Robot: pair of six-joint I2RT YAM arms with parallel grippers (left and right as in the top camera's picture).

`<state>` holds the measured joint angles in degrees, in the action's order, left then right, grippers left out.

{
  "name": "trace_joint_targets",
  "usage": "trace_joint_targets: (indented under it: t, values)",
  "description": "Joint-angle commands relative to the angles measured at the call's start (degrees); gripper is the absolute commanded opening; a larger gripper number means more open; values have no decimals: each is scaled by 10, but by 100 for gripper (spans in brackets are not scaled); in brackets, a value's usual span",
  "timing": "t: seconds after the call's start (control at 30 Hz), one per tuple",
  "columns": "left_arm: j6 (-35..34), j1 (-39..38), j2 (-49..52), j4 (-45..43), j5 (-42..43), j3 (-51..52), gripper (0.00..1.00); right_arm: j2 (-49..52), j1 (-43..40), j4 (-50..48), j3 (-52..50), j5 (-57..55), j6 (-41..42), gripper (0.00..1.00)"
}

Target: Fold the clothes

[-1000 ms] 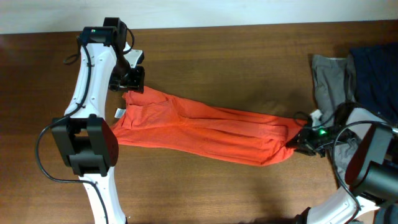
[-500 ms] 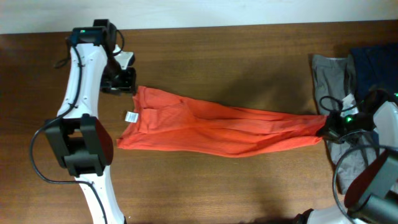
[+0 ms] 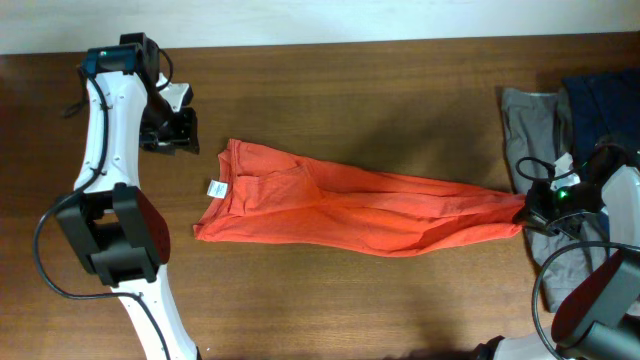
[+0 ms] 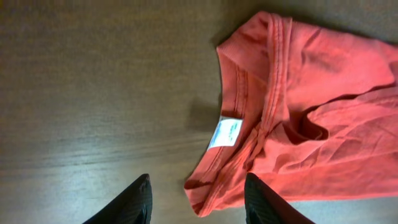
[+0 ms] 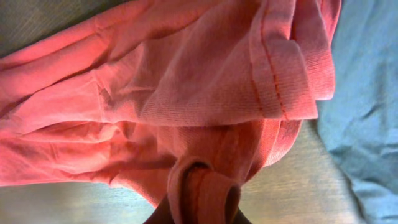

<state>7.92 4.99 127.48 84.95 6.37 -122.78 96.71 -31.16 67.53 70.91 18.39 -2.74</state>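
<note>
I should let go of the T-shirt's hem with my right gripper on the shirt's own body [image 3: 301,199], next to the crease nearest the collar.
The orange-red T-shirt [image 3: 350,205] lies stretched across the wooden table, its collar end with a white tag [image 3: 214,188] at the left. My left gripper [image 3: 172,140] is open and empty, apart from the shirt, up and left of the collar. In the left wrist view the collar and tag [image 4: 226,132] lie ahead of the open fingers [image 4: 198,202]. My right gripper [image 3: 532,205] is shut on the shirt's right end; bunched hem fabric [image 5: 202,193] sits between its fingers.
A grey garment [image 3: 530,120] and a dark blue garment [image 3: 605,110] lie at the right edge, next to my right gripper. The grey-blue cloth also shows in the right wrist view [image 5: 367,112]. The table's back edge meets a white wall.
My left gripper moved away to the left. My right gripper pulled the shirt's end to the right, stretching it out.
</note>
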Motion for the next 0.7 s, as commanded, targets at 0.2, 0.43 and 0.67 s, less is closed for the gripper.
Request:
trace_joint_targets:
  t: [0.2, 0.43, 0.67]
  values:
    - [3, 12, -18, -3, 47, -17, 43, -27, 63, -4, 16, 40, -15, 4]
    - [3, 44, -19, 45, 85, -110, 43, -48, 248, -18, 37, 41, 32, 4]
    - [3, 68, -19, 89, 85, -189, 45, -30, 426, -118, 37, 41, 109, 4]
